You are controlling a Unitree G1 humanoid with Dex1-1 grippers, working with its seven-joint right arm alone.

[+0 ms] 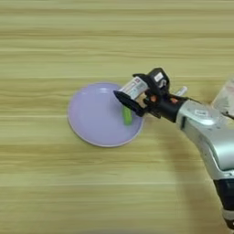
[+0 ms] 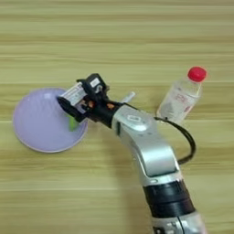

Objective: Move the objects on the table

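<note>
I should use my right gripper to put the small red-and-white flat box down near the middle of the lavender plate (image 1: 98, 113).
A round lavender plate (image 1: 91, 116) lies on the wooden table (image 1: 55, 41), left of centre. A small green bar (image 1: 127, 115) rests on the plate near its right rim. My right gripper (image 1: 131, 90) hovers over that rim, shut on the small red-and-white flat box (image 1: 134, 86), which it holds tilted above the green bar. The two black fingers clamp the box from either side. Behind the wrist, only the tip of a white marker (image 2: 129, 97) shows. The clear plastic bottle with a red cap (image 2: 183, 97) stands to the right of the arm.
The silver forearm (image 2: 146, 146) runs from the bottom right up to the plate, with a black cable (image 2: 189, 141) looping beside it. Bare wood lies along the far side and the left of the table.
</note>
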